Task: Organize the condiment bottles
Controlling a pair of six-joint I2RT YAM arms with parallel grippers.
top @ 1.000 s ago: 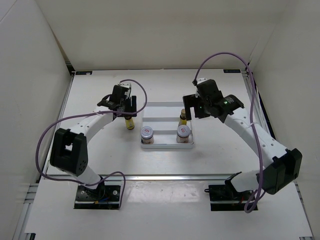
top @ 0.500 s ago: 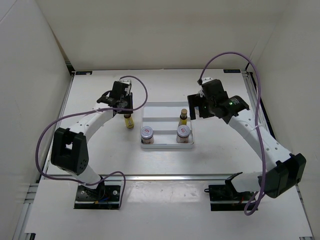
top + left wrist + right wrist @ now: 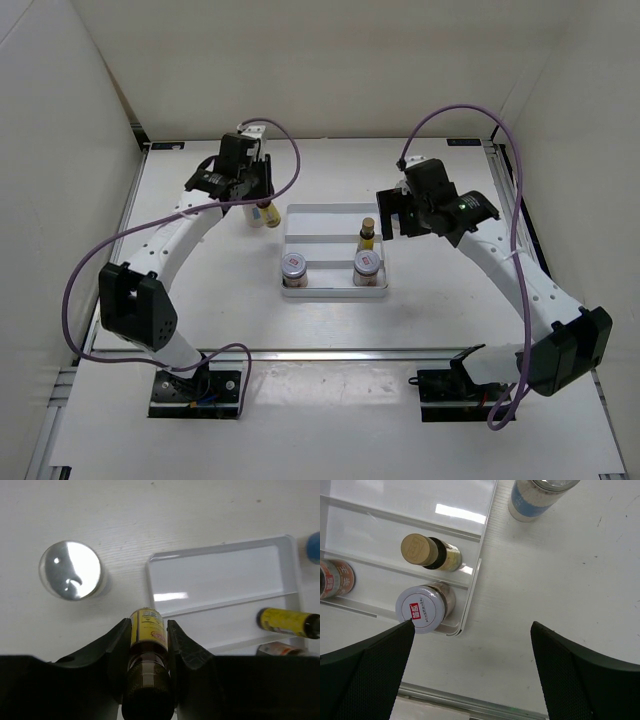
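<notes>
Next, my right gripper closes on the silver cap (image 3: 403, 187) (image 3: 554, 483) of the white bottle with the blue band, the one that stands on the table beside the tray.
My left gripper (image 3: 260, 203) (image 3: 148, 623) is shut on a slim yellow-brown bottle (image 3: 148, 630) (image 3: 266, 213), held off the table just left of the white tray (image 3: 336, 212) (image 3: 215, 575). In the tray stand a second yellow-brown bottle (image 3: 367, 233) (image 3: 427, 551) (image 3: 285, 621) and two squat jars with red-marked lids (image 3: 293, 264) (image 3: 366, 263) (image 3: 421, 609). A silver-capped white bottle (image 3: 71, 570) stands on the table left of the tray. Another white bottle with a blue band (image 3: 540, 495) stands right of the tray. My right gripper (image 3: 396, 214) (image 3: 472, 630) hangs open beside the tray's right edge, holding nothing.
White walls enclose the table on the left, back and right. A metal rail (image 3: 330, 353) runs along the near side in front of the arm bases. The tray's far compartment (image 3: 420, 500) holds nothing.
My left gripper has shut on the yellow-brown bottle and carried it up and toward the back. The right gripper has drawn back to the right, away from the bottle in the tray.
</notes>
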